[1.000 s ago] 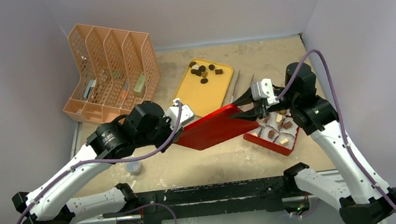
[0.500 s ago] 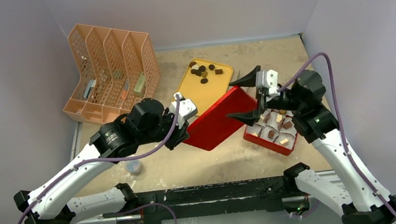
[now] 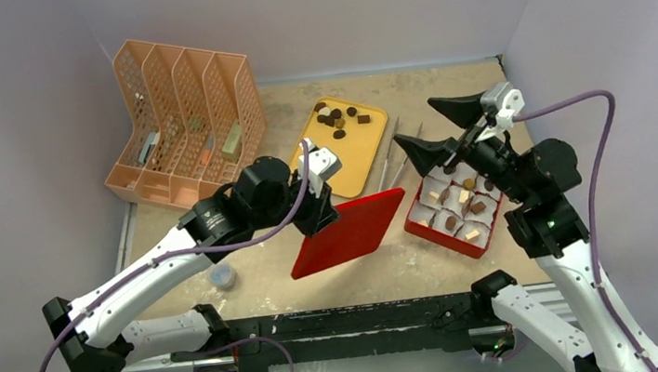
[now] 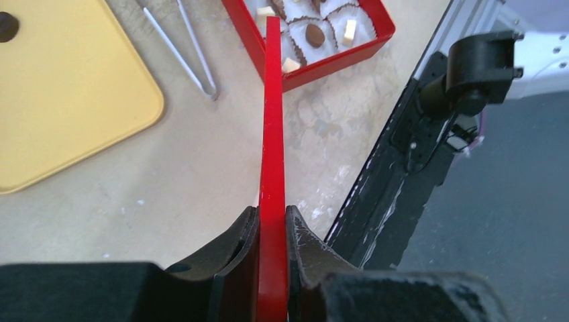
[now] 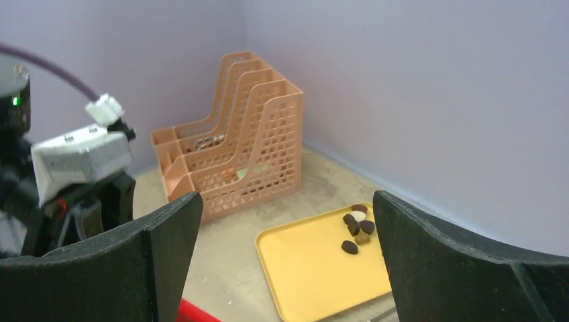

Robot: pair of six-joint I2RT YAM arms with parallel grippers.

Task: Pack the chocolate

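Next, I release the red lid, now hanging tilted beside the box, with my left gripper on top of the red box [image 3: 468, 205], so that it covers the chocolate.
My left gripper [image 3: 326, 212] [image 4: 272, 216] is shut on the red lid [image 3: 351, 230], which hangs tilted just left of the red box [image 3: 443, 237]. The left wrist view shows the lid [image 4: 272, 121] edge-on, pinched between both fingers. The box [image 4: 335, 62] holds white paper cups with chocolate [image 3: 462, 197] in them. More chocolate [image 3: 337, 119] [image 5: 355, 228] lies at the far end of the yellow tray [image 3: 341, 157] [image 5: 315, 268]. My right gripper [image 3: 416, 123] [image 5: 285, 201] hovers wide open and empty, above the box's far-left corner.
A peach file organiser [image 3: 187, 118] [image 5: 235, 154] stands at the back left. Metal tongs [image 3: 393, 167] [image 4: 194, 54] lie between tray and box. A small pale cup [image 3: 221, 276] sits near the left arm. The table's black front rail [image 3: 350, 319] runs along the near edge.
My right gripper let go of the lid, opened wide and pulled up and back to the right. The left gripper moved a little to the right with the lid, still left of the box.
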